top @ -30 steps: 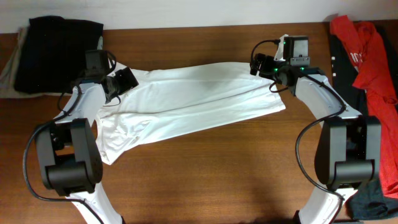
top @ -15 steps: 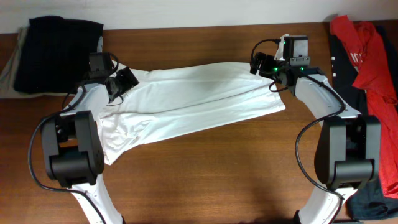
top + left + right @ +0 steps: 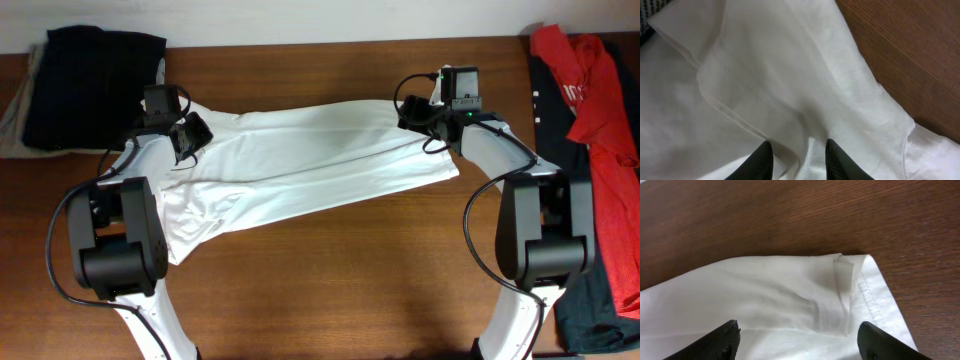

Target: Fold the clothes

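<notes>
I will close my left gripper, pinch the top layer's edge (image 3: pixel 751 129) and pull it straight, because the white T-shirt's top layer is bunched into a crease.
The clothes, a white T-shirt (image 3: pixel 300 165), lie spread across the wooden table, with a sleeve hanging toward the front left. My left gripper (image 3: pixel 190 135) is pressed down on the shirt's upper left part. In the left wrist view its fingers (image 3: pixel 765 155) stand half closed around a raised ridge of cloth (image 3: pixel 805 150), with a gap still showing. My right gripper (image 3: pixel 418 118) is at the shirt's upper right corner. In the right wrist view its jaws are wide open over the hemmed corner (image 3: pixel 855 280), which has a small flap folded back.
Folded black garments (image 3: pixel 90 85) lie at the back left, just beyond the left gripper. A red shirt (image 3: pixel 595 80) and dark clothes (image 3: pixel 590 320) lie along the right edge. Bare wood (image 3: pixel 330 280) shows in front of the shirt.
The left jaws have narrowed a lot, bunching cloth between them. The right gripper has shifted slightly left onto the shirt's corner, and its jaws have narrowed a little.
</notes>
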